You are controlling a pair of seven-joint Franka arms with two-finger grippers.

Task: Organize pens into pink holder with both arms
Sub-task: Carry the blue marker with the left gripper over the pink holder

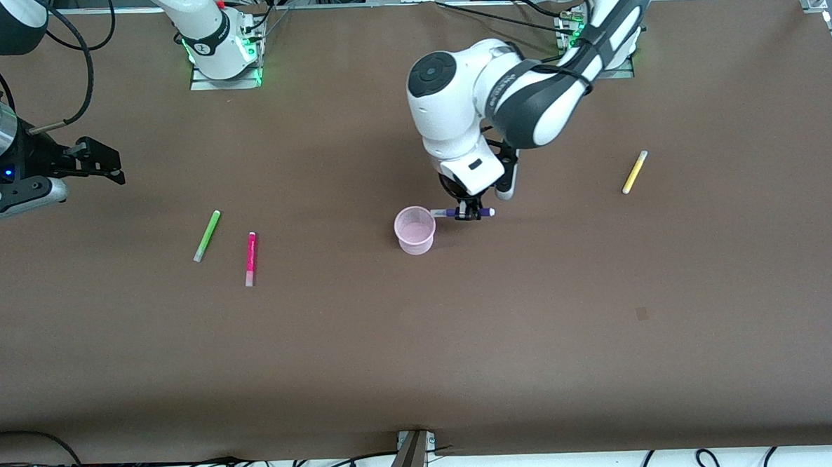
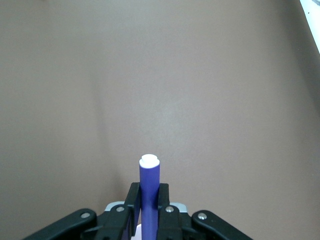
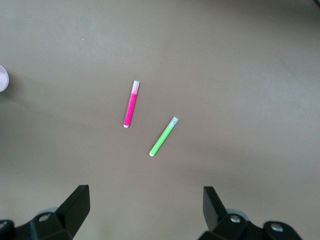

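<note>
Next, I release the dark purple pen with my left gripper inside the upright, empty pink holder [image 1: 414,230] that stands beside that pen.
My left gripper [image 1: 467,214] is shut on the dark purple pen [image 1: 485,212] and holds it level well above the table beside the pink holder [image 1: 415,230], toward the left arm's end. In the left wrist view the pen [image 2: 149,185] sticks out between the fingers [image 2: 132,200]. The holder stands upright and looks empty. My right gripper [image 1: 107,166] is open, raised at the right arm's end of the table, over bare table. The green pen [image 1: 207,235] and magenta-pink pen [image 1: 251,258] lie side by side, also in the right wrist view [image 3: 163,136] [image 3: 130,105]. The yellow pen [image 1: 634,172] lies toward the left arm's end.
The brown table [image 1: 421,345] is bare around the pens. Cables and a bracket [image 1: 412,458] run along the table's edge nearest the front camera. The arm bases stand at the edge farthest from it.
</note>
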